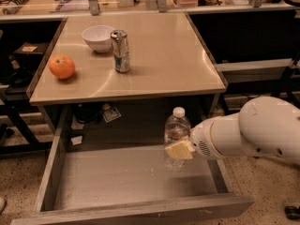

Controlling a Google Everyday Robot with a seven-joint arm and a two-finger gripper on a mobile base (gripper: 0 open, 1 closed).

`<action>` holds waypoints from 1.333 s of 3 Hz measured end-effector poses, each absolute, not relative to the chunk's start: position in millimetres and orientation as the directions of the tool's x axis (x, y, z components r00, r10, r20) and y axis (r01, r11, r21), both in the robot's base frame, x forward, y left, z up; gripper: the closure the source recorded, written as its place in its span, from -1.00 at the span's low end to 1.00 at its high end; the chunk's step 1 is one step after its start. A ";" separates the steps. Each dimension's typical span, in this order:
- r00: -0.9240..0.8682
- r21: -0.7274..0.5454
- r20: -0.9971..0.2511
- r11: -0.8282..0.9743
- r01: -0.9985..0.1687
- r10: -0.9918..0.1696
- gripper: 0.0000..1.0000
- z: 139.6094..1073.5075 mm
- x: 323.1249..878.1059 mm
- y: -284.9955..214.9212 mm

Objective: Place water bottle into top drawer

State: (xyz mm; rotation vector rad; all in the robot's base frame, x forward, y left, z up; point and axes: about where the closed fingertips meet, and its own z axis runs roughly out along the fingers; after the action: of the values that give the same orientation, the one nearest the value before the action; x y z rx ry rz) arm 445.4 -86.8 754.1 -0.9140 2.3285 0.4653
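The robot's gripper will release the water bottle upright on the drawer's pale bottom, near the middle [159,175], behind the front panel.
The water bottle [176,136], clear with a white cap, is upright over the right part of the open top drawer [126,177]. My gripper [179,149] comes in from the right on a white arm and is shut on the bottle's middle; a pale finger pad [178,150] shows across its front. The bottle's base looks close to the drawer's pale floor; whether it touches I cannot tell. The drawer is pulled out fully below the table, its front panel [140,213] along the bottom of the view.
On the beige table [164,55] stand a white bowl [98,36], a silver-blue can [121,50] and an orange [62,66]. Shelves with clutter stand behind, dark desks on both sides. The white arm [253,130] fills the right side.
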 end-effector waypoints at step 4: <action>-0.593 0.168 -0.721 0.740 -0.651 -0.358 1.00 676.5 463.1 -47.6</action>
State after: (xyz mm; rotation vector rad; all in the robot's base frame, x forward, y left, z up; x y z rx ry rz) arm 463.1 -47.6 676.5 -0.7559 2.2516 0.5517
